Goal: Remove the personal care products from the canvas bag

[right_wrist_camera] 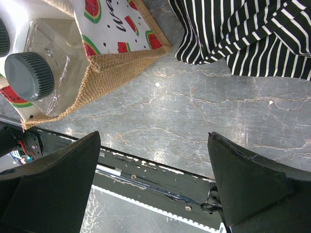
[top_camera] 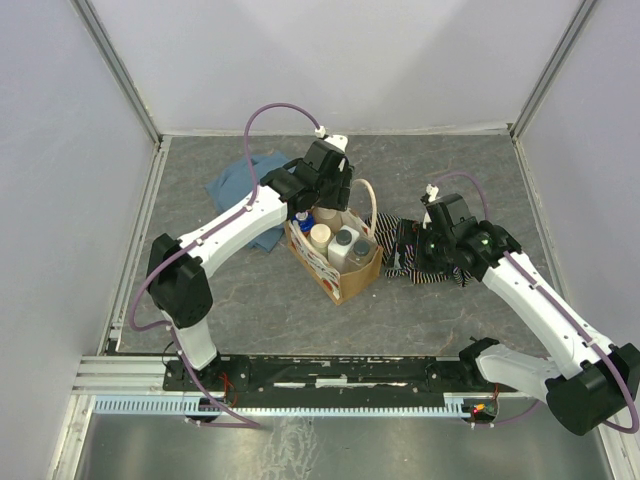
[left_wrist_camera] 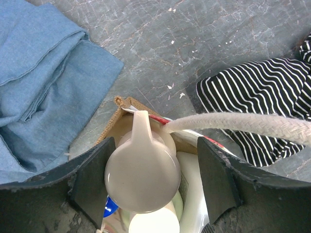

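Next, I close my right gripper on the upper body of the blue bottle [top_camera: 304, 221], at the end of the canvas bag that is nearest the blue cloth.
The canvas bag [top_camera: 345, 275] stands upright mid-table with bottles inside: a beige one with a cream cap [top_camera: 320, 236], a white one and a clear one with grey caps [top_camera: 345, 238], and a blue one [top_camera: 306, 225]. My left gripper [top_camera: 312, 205] hangs over the bag's far-left end. In the left wrist view it [left_wrist_camera: 155, 177] is open, with its fingers [left_wrist_camera: 92, 179] on either side of the cream cap [left_wrist_camera: 141, 174], nearer the left finger. My right gripper [top_camera: 432, 238] is open and empty beside the bag, over bare table [right_wrist_camera: 153, 170]. A grey-capped bottle [right_wrist_camera: 29, 75] shows in the bag [right_wrist_camera: 116, 63].
A blue cloth [top_camera: 250, 190] lies left of the bag, also in the left wrist view [left_wrist_camera: 39, 73]. A black-and-white striped cloth [top_camera: 415, 258] lies to its right under my right arm. The bag's rope handle [left_wrist_camera: 243, 121] stands up at the bag's right side. Enclosure walls surround the table.
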Controlling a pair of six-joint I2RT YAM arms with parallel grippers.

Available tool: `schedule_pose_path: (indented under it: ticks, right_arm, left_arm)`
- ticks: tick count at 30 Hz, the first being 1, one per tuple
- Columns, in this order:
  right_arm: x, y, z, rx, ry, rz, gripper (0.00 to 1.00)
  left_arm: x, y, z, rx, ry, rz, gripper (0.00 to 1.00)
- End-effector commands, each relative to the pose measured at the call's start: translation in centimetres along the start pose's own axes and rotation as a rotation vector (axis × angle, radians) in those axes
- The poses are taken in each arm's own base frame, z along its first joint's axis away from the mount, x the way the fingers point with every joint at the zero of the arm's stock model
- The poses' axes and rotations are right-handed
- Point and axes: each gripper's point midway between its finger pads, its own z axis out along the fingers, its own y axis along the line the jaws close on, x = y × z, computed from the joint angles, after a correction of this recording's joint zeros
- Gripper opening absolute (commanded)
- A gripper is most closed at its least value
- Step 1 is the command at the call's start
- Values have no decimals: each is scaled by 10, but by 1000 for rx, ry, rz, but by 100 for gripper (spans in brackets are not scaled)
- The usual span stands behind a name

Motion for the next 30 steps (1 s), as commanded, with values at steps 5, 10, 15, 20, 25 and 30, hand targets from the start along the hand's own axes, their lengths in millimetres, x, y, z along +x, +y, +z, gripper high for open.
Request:
schedule_pose_path:
  ticks: [5, 10, 15, 20, 25, 30]
  right_arm:
    - [-2, 0, -1, 0, -13, -6, 99]
    - [0, -1, 2, 2, -6, -3, 99]
    - [3, -3, 3, 5, -4, 1, 99]
    - [6, -3, 7, 0, 4, 13, 99]
    - [8, -3, 9, -9, 8, 23, 98]
    - [10, -3, 10, -11, 8, 24, 98]
  left_arm:
    - [-20, -2, -8, 2, -41, 52, 56]
    - [-24, 3, -19, -16, -56, 48, 55]
    - [-49, 8, -41, -42, -105, 38, 55]
    - [-82, 8, -72, -43, -156, 28, 55]
    - [-109, 10, -100, -41, -220, 12, 54]
    - [-132, 15, -130, -52, -281, -15, 54]
